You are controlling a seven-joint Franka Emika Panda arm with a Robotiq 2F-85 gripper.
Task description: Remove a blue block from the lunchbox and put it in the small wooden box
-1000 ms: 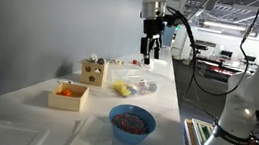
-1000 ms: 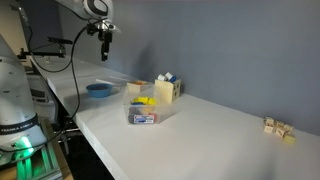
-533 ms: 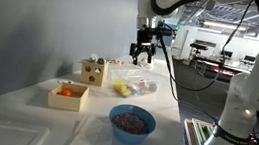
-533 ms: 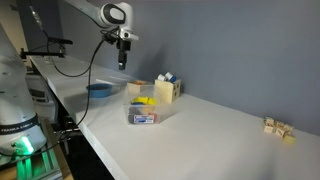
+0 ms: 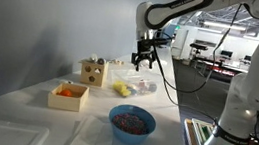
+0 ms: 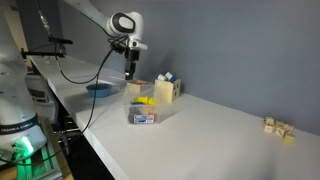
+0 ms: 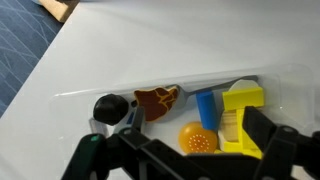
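Observation:
My gripper is going to close on the long sides of the blue block (image 5: pixel 130 87) (image 7: pixel 207 111), between the brown piece and the yellow block in the lunchbox.
The clear plastic lunchbox (image 5: pixel 134 85) lies on the white table; it also shows in the other exterior view (image 6: pixel 143 111). In the wrist view the lunchbox (image 7: pixel 75 108) holds a blue block (image 7: pixel 207 107), a yellow block (image 7: pixel 243 112), an orange ball (image 7: pixel 197 139), a brown piece (image 7: pixel 157 99) and a black round piece (image 7: pixel 108 107). My gripper (image 7: pixel 195 145) is open and empty, directly above these pieces and apart from them. It hangs above the lunchbox in both exterior views (image 5: pixel 144 57) (image 6: pixel 131 72). The small wooden box (image 5: pixel 69 95) holds an orange thing.
A taller wooden cube with dark holes (image 5: pixel 93 73) stands behind the lunchbox and also shows in an exterior view (image 6: pixel 166 90). A blue bowl (image 5: pixel 131 120) (image 6: pixel 99 90) sits near the table edge. Small wooden blocks (image 6: pixel 277 127) lie far along the table.
My gripper has come down and across from high over the far end of the table to just above the lunchbox. It has stayed open. The objects have not moved.

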